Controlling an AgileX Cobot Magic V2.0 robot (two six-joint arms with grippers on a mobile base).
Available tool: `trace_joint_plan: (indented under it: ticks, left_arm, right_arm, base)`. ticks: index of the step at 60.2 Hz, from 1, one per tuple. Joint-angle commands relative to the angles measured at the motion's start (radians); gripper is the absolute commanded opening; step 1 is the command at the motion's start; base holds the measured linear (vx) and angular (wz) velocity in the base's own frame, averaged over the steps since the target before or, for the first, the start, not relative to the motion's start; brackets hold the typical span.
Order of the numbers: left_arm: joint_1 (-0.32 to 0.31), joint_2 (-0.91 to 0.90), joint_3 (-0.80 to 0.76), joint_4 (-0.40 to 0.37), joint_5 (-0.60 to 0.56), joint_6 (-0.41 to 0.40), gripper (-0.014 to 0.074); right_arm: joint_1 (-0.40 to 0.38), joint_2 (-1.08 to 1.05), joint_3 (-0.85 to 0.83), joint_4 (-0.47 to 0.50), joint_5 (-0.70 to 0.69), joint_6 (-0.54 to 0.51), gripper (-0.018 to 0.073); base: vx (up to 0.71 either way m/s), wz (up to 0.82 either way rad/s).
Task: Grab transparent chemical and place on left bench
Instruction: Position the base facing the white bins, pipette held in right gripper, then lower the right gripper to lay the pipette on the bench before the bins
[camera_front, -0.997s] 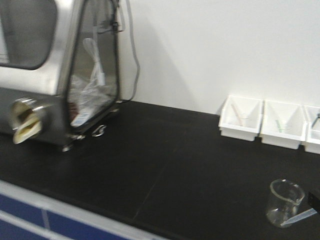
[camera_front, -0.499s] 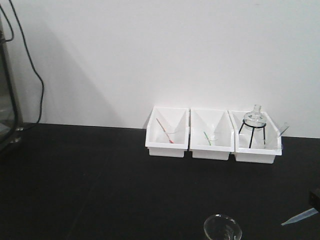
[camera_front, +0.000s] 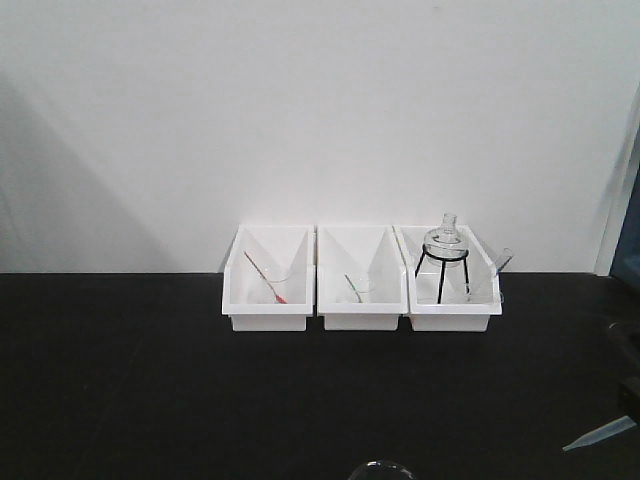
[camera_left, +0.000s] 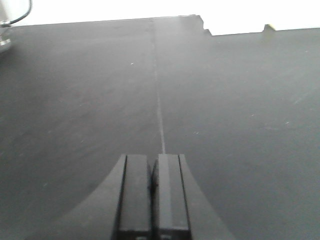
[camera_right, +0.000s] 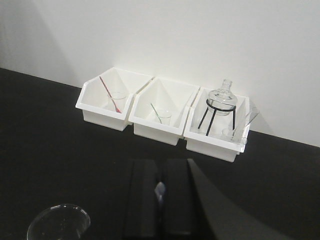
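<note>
Next, my right gripper lets go of the clear plastic dropper inside the clear glass beaker (camera_front: 406, 471) (camera_right: 80, 219), where it will lean against the beaker's rim.
The clear glass beaker stands on the black left bench (camera_front: 120, 380); only its rim (camera_front: 380, 470) shows at the bottom edge of the front view. It also shows in the right wrist view (camera_right: 57, 222), left of my right gripper (camera_right: 161, 167). That gripper is shut on the clear plastic dropper (camera_right: 159, 190), whose tip (camera_front: 598, 433) sticks out at the front view's right edge, apart from the beaker. My left gripper (camera_left: 151, 162) is shut and empty above the bare worktop (camera_left: 225, 100).
Three white bins (camera_front: 268, 292) stand in a row against the white wall. The right bin holds a round flask on a black tripod (camera_front: 446, 250); the left bin holds a small cup with a red stick (camera_right: 111, 97). A seam (camera_left: 159, 100) runs across the worktop.
The front view has swung right: the steel cabinet has left the frame, the bins have shifted left to the centre, and the beaker has dropped to the bottom edge. The dropper stays in my right gripper.
</note>
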Motion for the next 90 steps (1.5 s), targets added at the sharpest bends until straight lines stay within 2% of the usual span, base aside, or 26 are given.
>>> trace_joint_plan:
  ticks: [1, 28, 33, 41, 46, 57, 63, 75, 82, 90]
  left_arm:
    - [-0.002, -0.019, 0.016, -0.001, -0.078, -0.008, -0.0003]
    - [-0.002, -0.019, 0.016, -0.001, -0.078, -0.008, -0.0003]
    - [-0.002, -0.019, 0.016, -0.001, -0.078, -0.008, -0.0003]
    - [-0.002, -0.019, 0.016, -0.001, -0.078, -0.008, -0.0003]
    - [-0.002, -0.019, 0.016, -0.001, -0.078, -0.008, -0.0003]
    - [-0.002, -0.019, 0.016, -0.001, -0.078, -0.008, -0.0003]
    - [-0.002, -0.019, 0.016, -0.001, -0.078, -0.008, -0.0003]
    - [-0.002, -0.019, 0.016, -0.001, -0.078, -0.008, -0.0003]
    - [-0.002, -0.019, 0.016, -0.001, -0.078, -0.008, -0.0003]
    - [-0.002, -0.019, 0.016, -0.001, -0.078, -0.008, -0.0003]
  right_arm:
    - [0.001, 0.0, -0.028, -0.007, -0.08, -0.003, -0.0003]
    - [0.001, 0.0, -0.028, 0.009, -0.095, -0.002, -0.0003]
    - [0.001, 0.02, -0.028, 0.064, -0.149, 0.02, -0.0003]
    - [0.001, 0.135, -0.028, 0.204, -0.299, 0.071, -0.0003]
    - [0.001, 0.232, -0.028, 0.236, -0.356, 0.073, -0.0003]
    - [0.001, 0.388, -0.028, 0.229, -0.434, 0.088, -0.0003]
    - [0.007, 0.443, -0.028, 0.217, -0.458, 0.132, -0.0001]
    - [0.122, 0.513, -0.028, 0.173, -0.586, 0.139, -0.0001]
    - [0.163, 0.551, -0.028, 0.173, -0.578, 0.139, -0.0001]
    - [0.173, 0.592, -0.028, 0.172, -0.564, 0.139, -0.0001]
  base:
    - [0.03, -0.09]
    - [0.0, -0.01]
    - [0.0, 0.0]
    - [0.0, 0.0]
    - [0.0, 0.0]
    - [0.0, 0.0]
    - [0.0, 0.0]
    - [0.0, 0.0]
    - [0.0, 0.0]
    - [0.0, 0.0]
